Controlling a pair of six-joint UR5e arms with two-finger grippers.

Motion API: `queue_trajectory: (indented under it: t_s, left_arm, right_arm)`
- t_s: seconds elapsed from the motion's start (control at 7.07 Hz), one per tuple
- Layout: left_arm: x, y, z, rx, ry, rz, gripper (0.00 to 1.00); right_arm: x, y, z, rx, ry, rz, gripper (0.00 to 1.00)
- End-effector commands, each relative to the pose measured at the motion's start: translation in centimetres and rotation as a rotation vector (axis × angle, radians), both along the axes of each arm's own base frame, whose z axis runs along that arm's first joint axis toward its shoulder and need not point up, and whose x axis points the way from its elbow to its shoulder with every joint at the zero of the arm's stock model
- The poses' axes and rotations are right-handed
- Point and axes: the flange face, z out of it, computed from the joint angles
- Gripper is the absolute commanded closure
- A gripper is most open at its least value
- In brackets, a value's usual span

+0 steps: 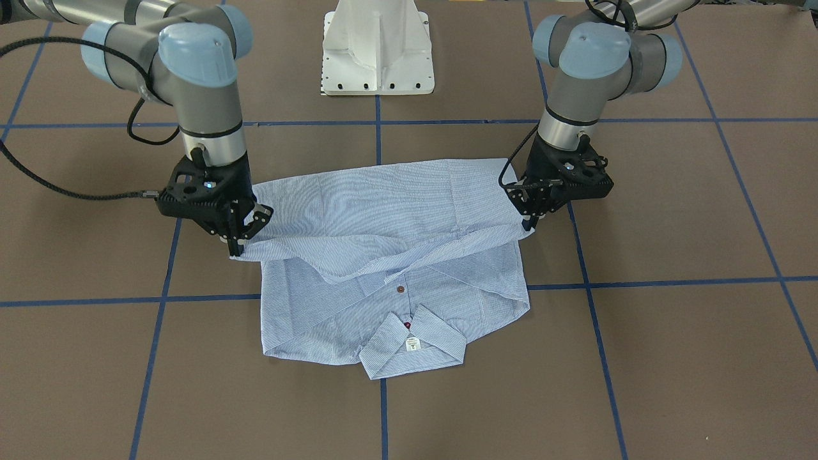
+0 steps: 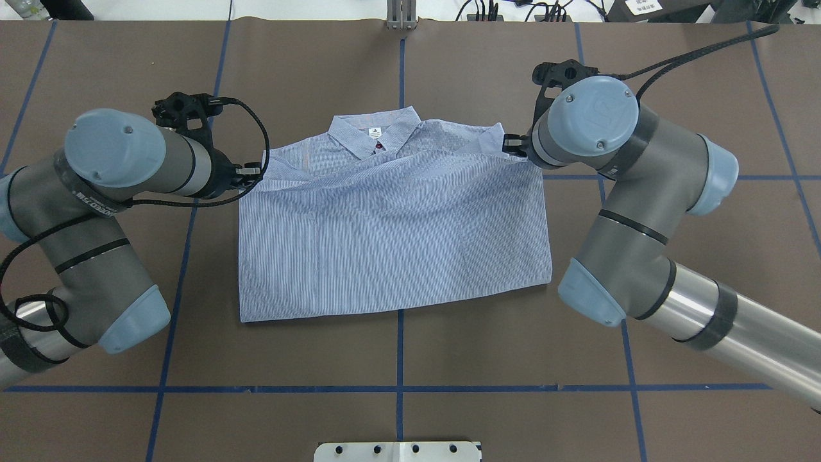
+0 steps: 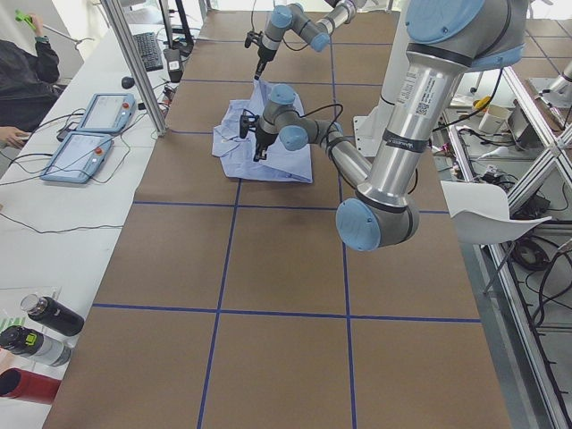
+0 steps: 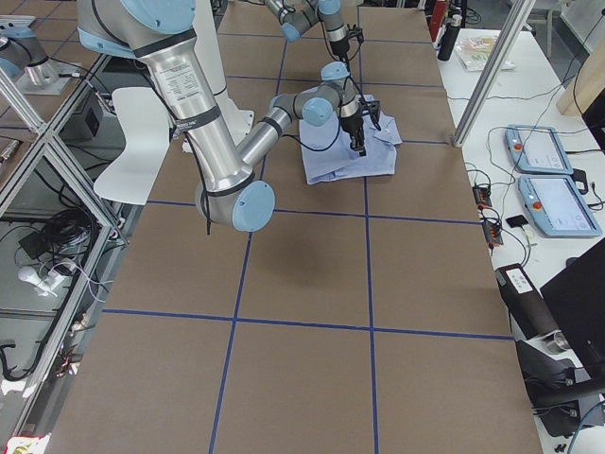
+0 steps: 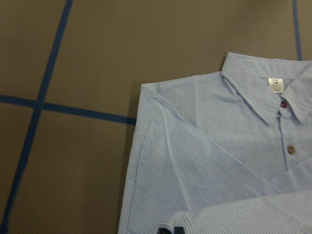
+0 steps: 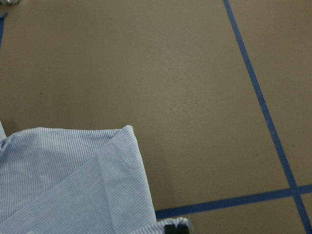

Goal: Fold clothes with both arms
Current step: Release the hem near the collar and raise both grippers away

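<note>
Next, my right gripper lets go of the corner of the shirt's folded edge beside the shirt's shoulder corner [image 1: 251,342] [image 6: 147,141] on its own side.
The light blue striped shirt [image 1: 383,217] lies on the brown table with its collar [image 1: 409,348] on the side away from the robot. Its near half is folded up over the body toward the collar [image 2: 375,131]. My left gripper [image 1: 532,222] is shut on one corner of the folded edge and holds it just above the table; it also shows in the overhead view [image 2: 253,172]. My right gripper [image 1: 238,246] is shut on the other corner [image 2: 513,146]. The left wrist view shows the collar label and buttons [image 5: 263,92]. The right wrist view shows a shirt corner [image 6: 73,180].
The white pedestal base [image 1: 377,51] stands behind the shirt. Blue tape lines [image 1: 383,409] cross the table. Teach pendants [image 3: 98,112] and bottles [image 3: 45,326] sit on the side bench, where an operator's arm shows.
</note>
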Motion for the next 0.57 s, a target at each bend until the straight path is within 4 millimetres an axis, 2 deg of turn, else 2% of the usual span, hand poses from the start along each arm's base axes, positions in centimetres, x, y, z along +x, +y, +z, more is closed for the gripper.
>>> queue_trajectory:
  t_s: [0.0,0.14,0.28,0.42]
  left_arm:
    - [0.2,-1.4,1.7,0.008,-0.018,-0.004,1.00]
    - [-0.8,-2.2,-0.1,0.024,0.011,-0.019,1.00]
    - [-1.4,-2.0,-1.1,0.037,0.029,-0.024,1.00]
    - [-2.6,-2.1,-2.0,0.030,0.065,-0.003,1.00]
  right_arm:
    - [-2.0,-3.9,0.2,0.008,0.004,0.012,1.00]
    - [-0.9,-4.5,-1.8,0.028,-0.061,0.004,1.00]
    - [2.3,-4.4,-5.1,0.044,-0.145,-0.012,1.00]
    - [6.1,-3.4,-8.6,0.074,-0.225,-0.022,1.00]
